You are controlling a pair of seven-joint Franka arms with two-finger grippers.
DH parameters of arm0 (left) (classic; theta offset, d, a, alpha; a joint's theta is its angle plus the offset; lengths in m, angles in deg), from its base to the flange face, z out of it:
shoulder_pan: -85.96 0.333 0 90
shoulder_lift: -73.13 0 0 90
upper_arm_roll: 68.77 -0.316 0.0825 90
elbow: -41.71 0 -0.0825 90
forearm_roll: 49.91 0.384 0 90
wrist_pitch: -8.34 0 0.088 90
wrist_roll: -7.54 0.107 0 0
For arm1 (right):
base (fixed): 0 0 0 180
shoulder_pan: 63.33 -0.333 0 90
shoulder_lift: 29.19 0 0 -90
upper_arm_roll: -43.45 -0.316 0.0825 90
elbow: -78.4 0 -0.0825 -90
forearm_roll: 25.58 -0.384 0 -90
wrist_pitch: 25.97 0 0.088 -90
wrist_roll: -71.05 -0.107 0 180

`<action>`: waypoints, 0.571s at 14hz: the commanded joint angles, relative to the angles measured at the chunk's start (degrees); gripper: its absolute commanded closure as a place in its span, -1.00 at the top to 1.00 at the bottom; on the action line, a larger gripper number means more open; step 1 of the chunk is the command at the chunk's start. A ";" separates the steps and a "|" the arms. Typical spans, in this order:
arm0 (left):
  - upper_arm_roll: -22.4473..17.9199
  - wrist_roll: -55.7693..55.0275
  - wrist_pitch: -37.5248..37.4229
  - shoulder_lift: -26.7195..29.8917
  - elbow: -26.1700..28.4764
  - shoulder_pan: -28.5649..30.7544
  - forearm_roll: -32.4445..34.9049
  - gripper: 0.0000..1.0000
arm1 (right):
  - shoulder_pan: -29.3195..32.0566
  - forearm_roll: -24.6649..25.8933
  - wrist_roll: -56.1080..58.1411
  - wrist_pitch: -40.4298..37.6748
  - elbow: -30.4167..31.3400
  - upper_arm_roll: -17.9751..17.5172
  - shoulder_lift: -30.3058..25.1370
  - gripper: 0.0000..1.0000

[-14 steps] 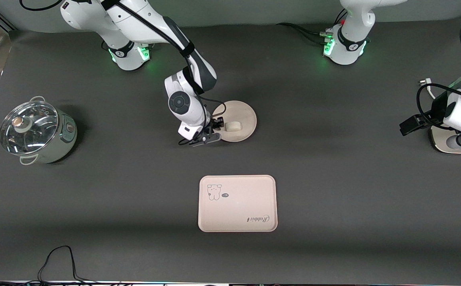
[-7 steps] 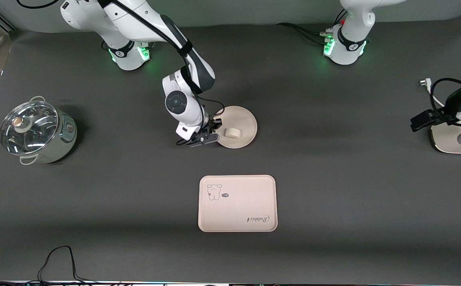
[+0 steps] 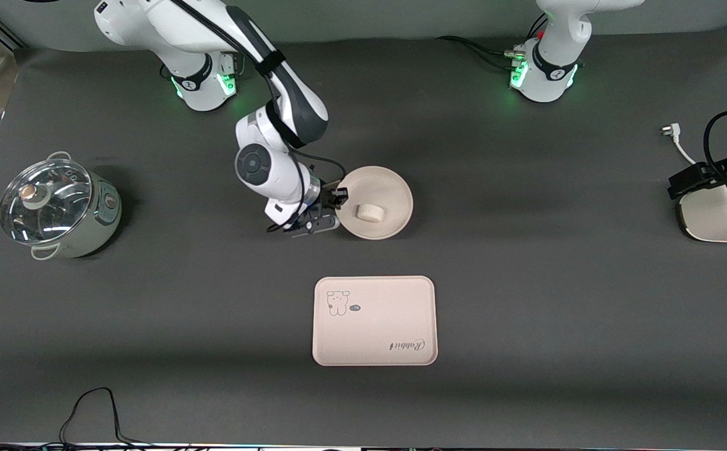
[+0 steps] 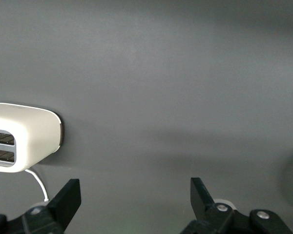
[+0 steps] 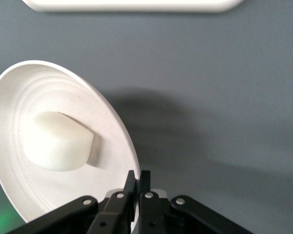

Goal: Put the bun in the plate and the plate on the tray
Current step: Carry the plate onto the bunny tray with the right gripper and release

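Note:
My right gripper is to let go of the round cream plate, now lifted and tilted above the table, on the middle of the rectangular tray (image 3: 379, 326), next to the animal drawing.
The round cream plate (image 3: 383, 191) hangs lifted and tilted above the table, with the white bun (image 3: 368, 213) lying in it. My right gripper (image 3: 336, 203) is shut on the plate's rim at the edge toward the right arm's end. In the right wrist view the plate (image 5: 19, 97) holds the bun (image 5: 56, 141), and the gripper (image 5: 137, 176) pinches the rim. The rectangular tray (image 3: 374, 320) with the animal drawing lies nearer the front camera than the plate; its edge shows in the right wrist view (image 5: 132, 5). My left gripper (image 4: 135, 195) is open and empty, waiting over the table's left arm end.
A lidded pot (image 3: 56, 207) stands at the right arm's end. A white toaster (image 3: 717, 216) sits at the left arm's end, also in the left wrist view (image 4: 24, 141), with its cable and plug (image 3: 670, 130) nearby.
My right gripper has raised the plate off the table and tilted it, the bun still in it. The left arm has drawn back toward its end of the table.

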 commanded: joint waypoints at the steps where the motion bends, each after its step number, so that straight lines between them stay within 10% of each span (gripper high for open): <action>1: -1.31 1.88 -0.78 -0.96 -1.66 -1.24 -0.35 1.00 | 3.05 -0.50 -0.05 -4.92 -14.23 0.39 4.79 -1.00; 8: -1.31 3.19 -0.95 -2.11 -2.46 -1.33 -0.17 1.00 | 11.58 -0.75 -0.14 -5.55 -48.90 0.13 33.79 -1.00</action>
